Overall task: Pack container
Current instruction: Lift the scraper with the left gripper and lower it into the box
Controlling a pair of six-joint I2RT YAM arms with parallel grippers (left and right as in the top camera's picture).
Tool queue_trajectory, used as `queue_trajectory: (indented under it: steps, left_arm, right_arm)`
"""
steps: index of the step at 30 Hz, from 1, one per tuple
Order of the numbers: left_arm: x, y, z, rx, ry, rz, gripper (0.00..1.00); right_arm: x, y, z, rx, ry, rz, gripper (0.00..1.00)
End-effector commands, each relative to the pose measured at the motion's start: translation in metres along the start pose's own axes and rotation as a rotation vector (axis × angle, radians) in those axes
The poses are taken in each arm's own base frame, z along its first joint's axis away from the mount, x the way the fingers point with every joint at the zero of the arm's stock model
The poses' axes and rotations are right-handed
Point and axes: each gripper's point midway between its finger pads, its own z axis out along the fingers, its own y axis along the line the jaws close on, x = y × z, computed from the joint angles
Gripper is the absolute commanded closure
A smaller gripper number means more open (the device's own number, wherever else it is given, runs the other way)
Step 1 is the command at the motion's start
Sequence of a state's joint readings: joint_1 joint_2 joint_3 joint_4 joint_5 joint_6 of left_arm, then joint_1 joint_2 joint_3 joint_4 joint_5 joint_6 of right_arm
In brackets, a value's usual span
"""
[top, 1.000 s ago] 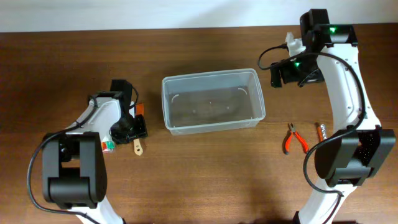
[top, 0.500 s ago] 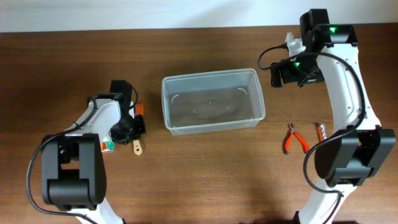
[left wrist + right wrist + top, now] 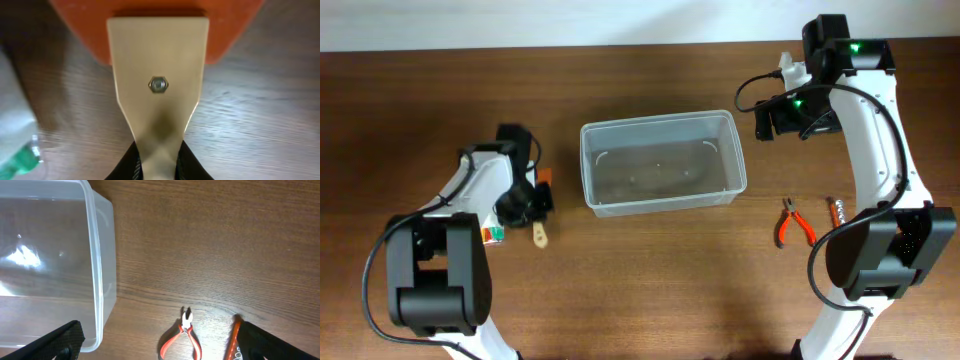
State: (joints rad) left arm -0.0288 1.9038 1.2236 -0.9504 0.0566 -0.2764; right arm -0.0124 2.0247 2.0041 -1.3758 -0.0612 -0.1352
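Observation:
My left gripper has the scraper low at the table, beside the tub. I should set it down with that gripper on the bottom of the container [image 3: 658,182] next to its near long side.
The container [image 3: 662,163] is a clear, empty plastic tub in the middle of the table; its right end shows in the right wrist view [image 3: 95,255]. My left gripper [image 3: 527,203] is left of it, low at the table. It is shut on the narrow tan handle [image 3: 157,135] of a small scraper-like tool with an orange head [image 3: 230,25]. My right gripper [image 3: 788,113] is open and empty, held high beyond the tub's far right corner [image 3: 157,332].
Red-handled pliers [image 3: 792,222] and an orange-handled tool [image 3: 836,212] lie on the table right of the tub; both show in the right wrist view [image 3: 182,337] [image 3: 233,340]. A small green-and-white item [image 3: 493,234] lies beside my left gripper.
My left gripper has risen slightly with the tan tool. The right arm has not moved.

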Motion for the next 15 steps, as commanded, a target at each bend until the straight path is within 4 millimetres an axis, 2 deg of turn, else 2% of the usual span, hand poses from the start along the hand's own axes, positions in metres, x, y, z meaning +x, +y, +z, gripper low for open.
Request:
queue_trajectory:
  steps: [1, 9, 15]
  left_arm:
    - [-0.028, -0.013, -0.028, 0.037, -0.079, 0.01, 0.98]
    - [-0.062, -0.024, -0.095, 0.061, -0.229, 0.017, 0.98]
    - [-0.072, -0.039, -0.157, 0.104, -0.367, 0.047, 0.98]
  right_arm:
    - [0.0, 0.001, -0.002, -0.004, -0.006, -0.007, 0.01]
    - [0.0, 0.001, -0.002, -0.005, -0.008, -0.007, 0.01]
    - [-0.001, 0.001, -0.002, -0.004, -0.012, -0.007, 0.01]
